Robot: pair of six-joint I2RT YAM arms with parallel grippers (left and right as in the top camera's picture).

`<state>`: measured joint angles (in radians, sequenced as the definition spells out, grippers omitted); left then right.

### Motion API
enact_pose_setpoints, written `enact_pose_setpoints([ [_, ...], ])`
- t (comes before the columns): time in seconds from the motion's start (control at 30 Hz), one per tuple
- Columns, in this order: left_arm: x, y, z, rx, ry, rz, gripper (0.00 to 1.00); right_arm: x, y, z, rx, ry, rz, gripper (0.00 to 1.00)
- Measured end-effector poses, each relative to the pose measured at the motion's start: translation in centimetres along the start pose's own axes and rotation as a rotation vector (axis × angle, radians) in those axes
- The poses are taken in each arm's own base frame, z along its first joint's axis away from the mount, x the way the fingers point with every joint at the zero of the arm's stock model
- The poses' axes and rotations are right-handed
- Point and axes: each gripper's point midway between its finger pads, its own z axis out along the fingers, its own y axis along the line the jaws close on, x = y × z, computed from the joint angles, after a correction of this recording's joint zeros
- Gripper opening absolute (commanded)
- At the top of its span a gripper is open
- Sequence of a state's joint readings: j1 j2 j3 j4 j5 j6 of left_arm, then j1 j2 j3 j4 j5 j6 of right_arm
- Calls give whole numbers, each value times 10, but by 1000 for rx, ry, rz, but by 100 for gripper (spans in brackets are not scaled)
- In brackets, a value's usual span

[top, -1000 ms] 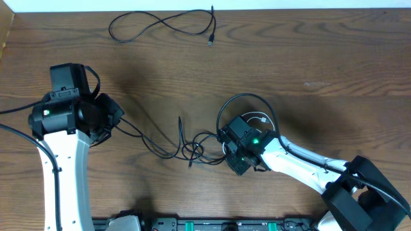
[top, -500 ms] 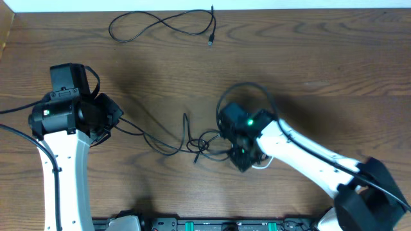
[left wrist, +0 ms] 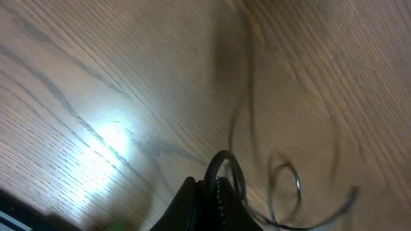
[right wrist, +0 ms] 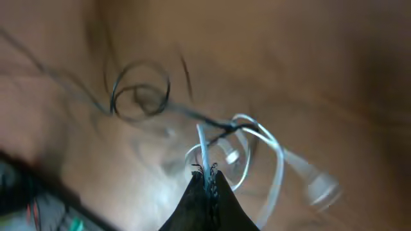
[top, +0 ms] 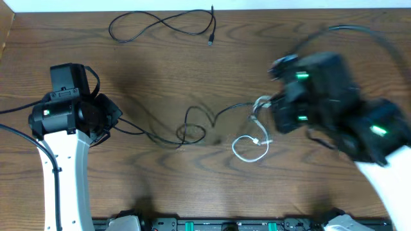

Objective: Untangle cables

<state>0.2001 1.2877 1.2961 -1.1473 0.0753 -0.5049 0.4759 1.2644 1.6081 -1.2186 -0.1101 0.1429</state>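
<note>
The robot's left gripper will release the long black cable on the wooden table [top: 145, 122], just short of the cable's small loop.
My left gripper [top: 113, 120] is shut on a long black cable [top: 192, 131]; the left wrist view shows the cable [left wrist: 225, 160] pinched between the closed fingers [left wrist: 204, 196]. That cable runs right across the table, makes a small loop, and meets the white cable [top: 252, 149]. My right gripper [top: 270, 106], blurred and raised, is shut on the white cable; the right wrist view shows the cable [right wrist: 203, 144] between the closed fingertips [right wrist: 199, 179], its loops hanging below. A black strand [right wrist: 141, 96] still crosses the white one.
A separate black cable [top: 160, 24] lies in a loose curve at the far edge of the wooden table [top: 321, 38]. The left arm's body [top: 61, 115] stands at the left. A rail of equipment [top: 212, 224] runs along the near edge.
My right arm has swung up and to the right with the white cable, pulling the still-tangled black cable along with it. The black cable has been drawn out straighter. The left arm has held still.
</note>
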Motion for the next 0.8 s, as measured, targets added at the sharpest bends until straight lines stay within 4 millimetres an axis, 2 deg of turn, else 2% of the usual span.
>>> enact_pose_setpoints([
  [0.07,0,0,0,0,0,0,8,-12,-11,-23,20,-92,43,1],
  [0.2,0,0,0,0,0,0,8,-26,-31,-53,60,-222,135,1],
  [0.37,0,0,0,-1,0,0,8,-34,-54,-65,112,-292,253,1],
  [0.43,-1,3,0,-17,-5,-11,8,-33,-69,-68,165,-303,309,1],
  [0.53,-1,15,-1,-79,-18,-41,8,-26,-100,-75,294,-309,394,1],
  [0.7,-9,36,-3,-165,-58,-108,8,4,-162,-92,568,-274,566,1],
  [0.8,-15,48,-4,-191,-75,-162,8,20,-191,-101,683,-248,659,1],
])
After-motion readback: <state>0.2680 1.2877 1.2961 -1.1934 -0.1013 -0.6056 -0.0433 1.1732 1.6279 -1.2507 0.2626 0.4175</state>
